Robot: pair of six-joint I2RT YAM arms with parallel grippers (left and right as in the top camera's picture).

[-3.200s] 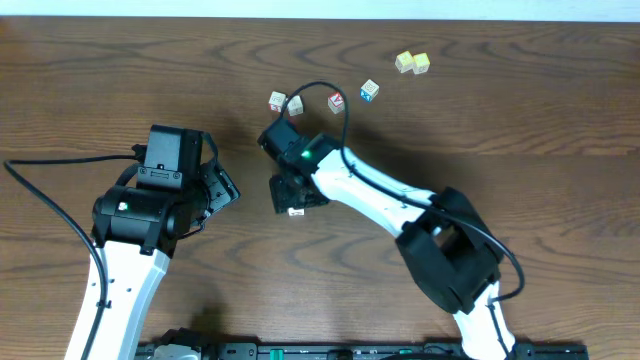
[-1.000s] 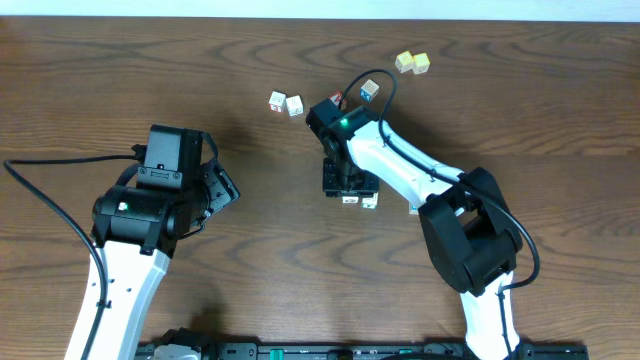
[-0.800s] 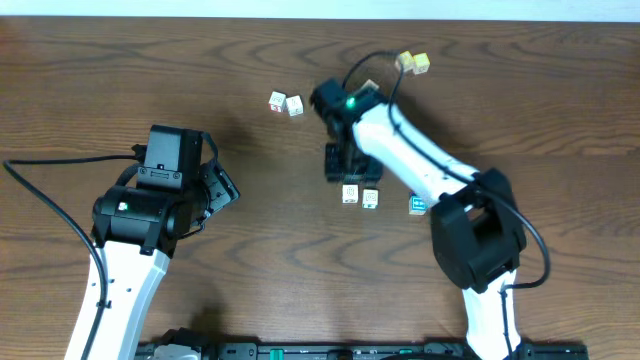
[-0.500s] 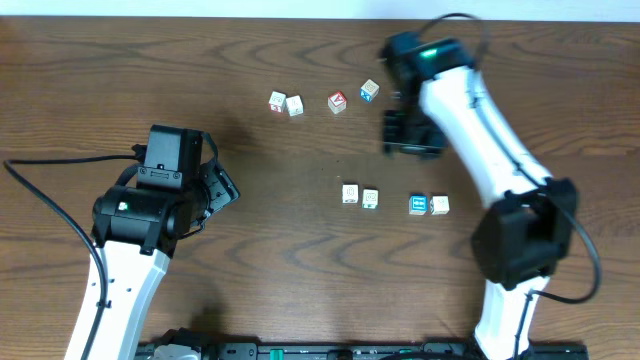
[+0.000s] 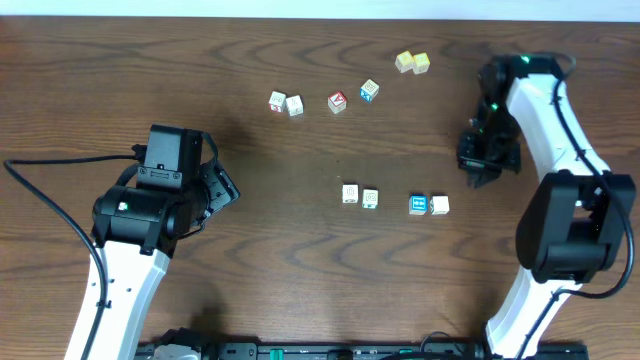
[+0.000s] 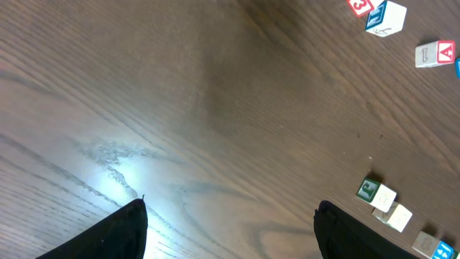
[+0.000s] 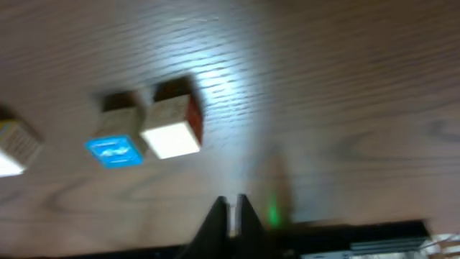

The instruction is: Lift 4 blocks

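My left gripper is to be beside the cream block farthest from the blue-faced block. It will shut its fingers there, ready to push on that block's green side (image 5: 343, 194) (image 6: 368, 190).
Four blocks lie in a row on the table: two cream ones (image 5: 350, 194) (image 5: 371, 198), a blue-faced one (image 5: 418, 205) and a cream one (image 5: 439, 205). My right gripper (image 5: 482, 168) hangs up and to the right of the row, apart from it. In the right wrist view it (image 7: 232, 214) is shut on nothing, with the blue block (image 7: 115, 151) and the cream block (image 7: 171, 133) ahead on the left. My left gripper (image 5: 222, 188) stands open far left of the row. Its wrist view shows wide jaws over bare wood and the row blocks (image 6: 374, 193) (image 6: 397, 216) at the lower right.
Further back lie two pale cubes (image 5: 277, 101) (image 5: 295, 105), a red-faced cube (image 5: 337, 102), a pale-blue cube (image 5: 369, 91) and two yellow cubes (image 5: 404, 62) (image 5: 421, 63). The right arm's white links (image 5: 545, 110) run along the table's right side.
My right arm has swung from the middle of the table, over the row, out to the right. Its jaws have gone from part open to shut, empty. The left arm has not moved.
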